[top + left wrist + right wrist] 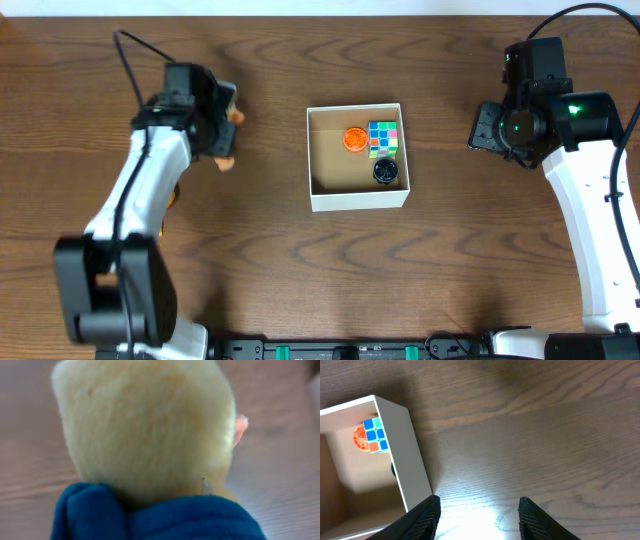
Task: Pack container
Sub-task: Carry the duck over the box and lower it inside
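My left gripper has the plush toy. It will let go of the toy on the container's brown bottom beside the orange disc (337, 137). The toy is now beside the box.
The container (357, 200), a square white box with a brown floor, stands mid-table. It holds an orange disc (353, 139), a colour cube (383, 138) and a black round thing (386, 171). My left gripper (218, 125) is left of the box, holding a plush toy (230, 140) above the table. In the left wrist view the yellow and blue plush toy (145, 430) fills the frame and hides the fingers, so it seems gripped. My right gripper (479, 510) is open and empty above bare table, just right of the container wall (400, 450). The cube (375, 435) and disc (359, 436) show inside.
A small orange-yellow object (172, 196) lies on the table partly under the left arm. The right arm (580, 170) stands at the right of the box. Dark wood table (450, 270) all round.
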Robot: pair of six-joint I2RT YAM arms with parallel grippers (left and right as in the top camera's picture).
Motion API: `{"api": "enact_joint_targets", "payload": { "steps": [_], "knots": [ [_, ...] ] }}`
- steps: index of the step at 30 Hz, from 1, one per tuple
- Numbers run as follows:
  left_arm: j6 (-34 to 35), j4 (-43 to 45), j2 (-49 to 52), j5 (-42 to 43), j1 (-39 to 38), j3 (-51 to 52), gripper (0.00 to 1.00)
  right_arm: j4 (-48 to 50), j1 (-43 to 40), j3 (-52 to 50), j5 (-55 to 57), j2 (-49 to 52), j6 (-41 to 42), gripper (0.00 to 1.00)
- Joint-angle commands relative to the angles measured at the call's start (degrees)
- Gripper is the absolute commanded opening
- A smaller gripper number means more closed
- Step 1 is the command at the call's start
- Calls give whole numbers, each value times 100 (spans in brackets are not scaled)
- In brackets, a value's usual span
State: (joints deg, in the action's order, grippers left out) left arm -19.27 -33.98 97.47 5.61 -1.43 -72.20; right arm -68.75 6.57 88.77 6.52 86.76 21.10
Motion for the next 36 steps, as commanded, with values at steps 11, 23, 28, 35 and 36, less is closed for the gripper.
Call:
{"api": "enact_joint_targets", "payload": {
  "steps": [11,23,28,35,36],
  "knots": [
    [-1322,280,-1248,-2,-1641,-229,6,-7,24,44,101,-28,-105,53],
    [-2470,1309,-415,0,-2868,-227,6,-24,24,44,98,-28,-103,52],
    [-2470,1486,138,0,-2955,-227,6,-26,24,44,98,-28,-103,52],
    [-2533,1786,616,0,-2955,-227,6,-24,24,44,98,-28,-103,52],
    [-2533,1821,658,2,-2955,-227,6,-26,24,44,101,-28,-103,52]
  ]
}}
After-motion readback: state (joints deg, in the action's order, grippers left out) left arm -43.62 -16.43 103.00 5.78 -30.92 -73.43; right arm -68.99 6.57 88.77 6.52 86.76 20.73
